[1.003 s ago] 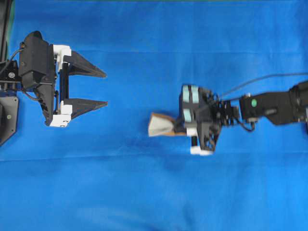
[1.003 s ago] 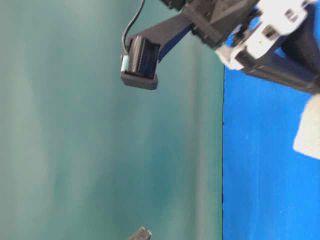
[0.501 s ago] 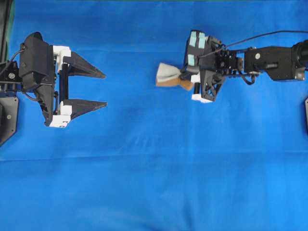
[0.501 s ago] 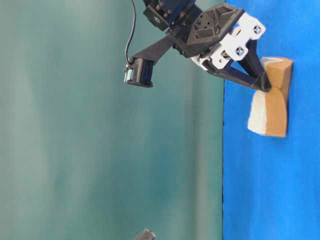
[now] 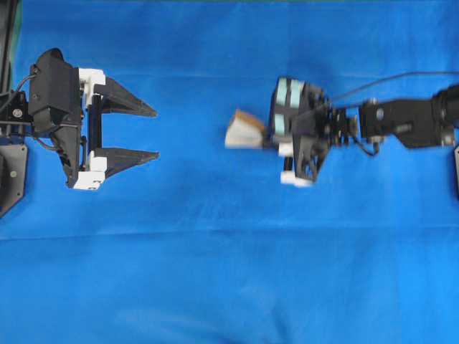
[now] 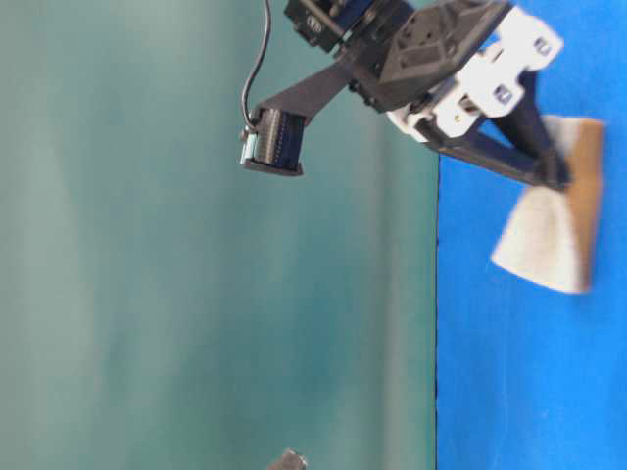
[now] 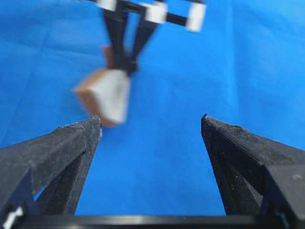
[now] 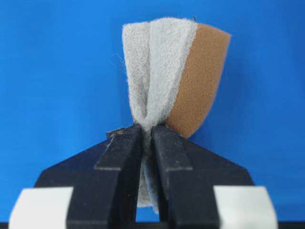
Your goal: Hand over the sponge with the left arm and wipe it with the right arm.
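The sponge, now hanging folded at table level, will be let go by my right gripper on the blue cloth (image 5: 254,142) near the middle, facing my open left gripper.
The sponge (image 5: 242,132) is pinched and folded between the fingers of my right gripper (image 5: 268,140), which is shut on it just right of the cloth's middle. The right arm's gripper body carries two teal strips (image 5: 288,107). In the right wrist view the sponge (image 8: 171,76) fans out past the shut gripper (image 8: 147,132), grey-white felt on the left and tan foam on the right. At table level the sponge (image 6: 549,240) hangs from the gripper (image 6: 554,180), blurred. My left gripper (image 5: 158,132) stands open and empty at the far left, with the sponge (image 7: 106,98) well beyond its left fingertip (image 7: 93,125).
A blue cloth (image 5: 229,272) covers the whole table. The left arm's base (image 5: 11,172) sits at the left edge of the overhead view. A teal backdrop (image 6: 147,294) borders the cloth in the table-level view.
The right gripper swept the sponge from the middle toward the far edge of the cloth, then came partway back. The left arm has not moved and stays open.
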Robot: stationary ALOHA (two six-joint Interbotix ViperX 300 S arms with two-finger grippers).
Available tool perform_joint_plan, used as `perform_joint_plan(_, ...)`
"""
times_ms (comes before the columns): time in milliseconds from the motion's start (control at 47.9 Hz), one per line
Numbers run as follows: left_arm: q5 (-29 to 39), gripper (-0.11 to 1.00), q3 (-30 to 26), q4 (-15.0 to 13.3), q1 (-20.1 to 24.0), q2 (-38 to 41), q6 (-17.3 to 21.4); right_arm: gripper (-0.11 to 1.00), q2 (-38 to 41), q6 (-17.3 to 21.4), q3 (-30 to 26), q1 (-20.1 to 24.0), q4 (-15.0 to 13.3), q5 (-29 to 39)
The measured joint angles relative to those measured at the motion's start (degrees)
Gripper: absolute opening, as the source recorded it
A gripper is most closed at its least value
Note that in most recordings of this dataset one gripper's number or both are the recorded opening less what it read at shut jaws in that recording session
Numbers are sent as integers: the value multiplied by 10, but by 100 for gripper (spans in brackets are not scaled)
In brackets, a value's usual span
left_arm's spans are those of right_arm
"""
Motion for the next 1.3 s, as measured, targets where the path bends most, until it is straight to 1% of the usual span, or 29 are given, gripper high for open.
perform_joint_plan(125,0,82,0,-1,-1,0,0,13,0,25,-3,64,7,7)
perform_joint_plan(230,0,82,0,-1,-1,0,-1,13,0,47,-7,99,8,13)
perform_joint_plan(334,1,82,0,0,-1,0,0,13,0,60,-10,119,8,16)
perform_joint_plan(418,0,82,0,0,-1,0,0,13,0,61,-10,120,7,16)
perform_joint_plan(501,0,82,0,-1,-1,0,0,13,0,55,-11,113,7,17)
perform_joint_plan(606,0,82,0,0,0,0,0,13,0,53,-11,93,1,20)
perform_joint_plan(731,0,82,0,0,-1,0,0,13,0,47,-11,50,-19,24)
perform_joint_plan(919,0,82,0,0,0,0,0,13,0,47,-11,-31,-50,24)
perform_joint_plan(961,0,83,0,0,-1,0,-1,13,0,47,-11,-40,-55,24)
perform_joint_plan(1066,0,82,0,0,0,0,0,13,0,47,-11,-49,-63,23)
perform_joint_plan(1295,0,83,0,0,0,0,0,13,0,48,-11,-47,-64,21)
